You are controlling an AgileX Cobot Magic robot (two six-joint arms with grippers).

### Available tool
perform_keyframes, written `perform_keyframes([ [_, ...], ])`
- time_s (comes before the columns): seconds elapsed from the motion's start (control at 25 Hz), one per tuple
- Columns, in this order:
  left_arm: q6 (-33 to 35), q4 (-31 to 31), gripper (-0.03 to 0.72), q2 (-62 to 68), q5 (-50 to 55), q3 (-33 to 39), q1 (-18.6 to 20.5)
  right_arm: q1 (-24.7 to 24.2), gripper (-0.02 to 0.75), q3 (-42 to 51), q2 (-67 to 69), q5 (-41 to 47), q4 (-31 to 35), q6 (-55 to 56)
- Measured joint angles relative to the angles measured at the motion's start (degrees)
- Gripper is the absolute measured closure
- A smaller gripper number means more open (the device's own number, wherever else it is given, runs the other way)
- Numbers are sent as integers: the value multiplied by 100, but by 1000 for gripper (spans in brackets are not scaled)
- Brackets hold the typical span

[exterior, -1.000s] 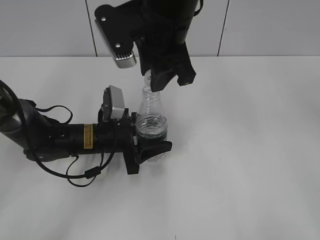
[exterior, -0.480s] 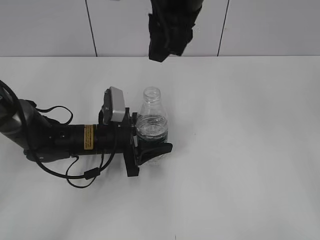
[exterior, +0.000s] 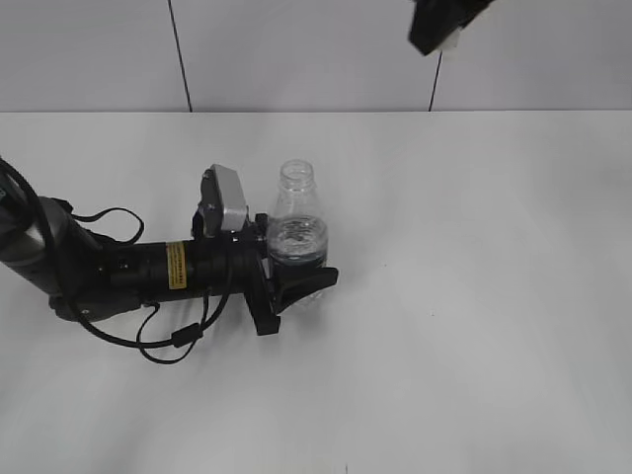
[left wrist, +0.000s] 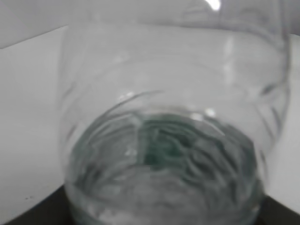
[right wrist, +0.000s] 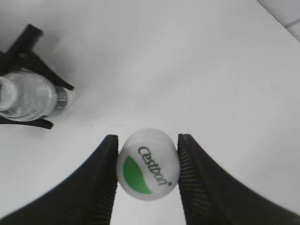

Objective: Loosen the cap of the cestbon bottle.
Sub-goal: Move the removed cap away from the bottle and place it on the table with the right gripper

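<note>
I will let go with my right gripper, and then the white cap will rest on the open table across the bottle from my left arm (exterior: 508, 226).
The cestbon bottle (exterior: 296, 232) stands upright on the white table with its mouth open and no cap on it. My left gripper (exterior: 296, 286) is shut around its lower body; the bottle (left wrist: 168, 140) fills the left wrist view. My right gripper (exterior: 439, 28) is high at the top right of the exterior view, far from the bottle. It is shut on the white cap (right wrist: 147, 163), whose top shows a green patch and "cestbon" lettering. The bottle (right wrist: 28, 96) shows small at the left of the right wrist view.
The white table (exterior: 474, 296) stretches around the bottle. A grey panelled wall (exterior: 296, 49) stands behind it. My left arm (exterior: 118, 267) with its cables lies across the table's left side.
My right gripper has lifted off the bottle with the cap and moved up and to the right. The bottle's mouth is now open. The left gripper has kept its hold.
</note>
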Motion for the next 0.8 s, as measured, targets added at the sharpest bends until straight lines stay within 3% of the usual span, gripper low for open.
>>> perform_keyframes([
  [0.16,0,-232,279,0,51,0,0,-900,445,0,117,0,217,185],
  [0.36,5,-319,279,0,54,0,0,-1641,445,442,652,-19,451,230],
  [0.8,12,-460,279,6,66,0,0,-1940,445,2021,1255,-2184,496,248],
])
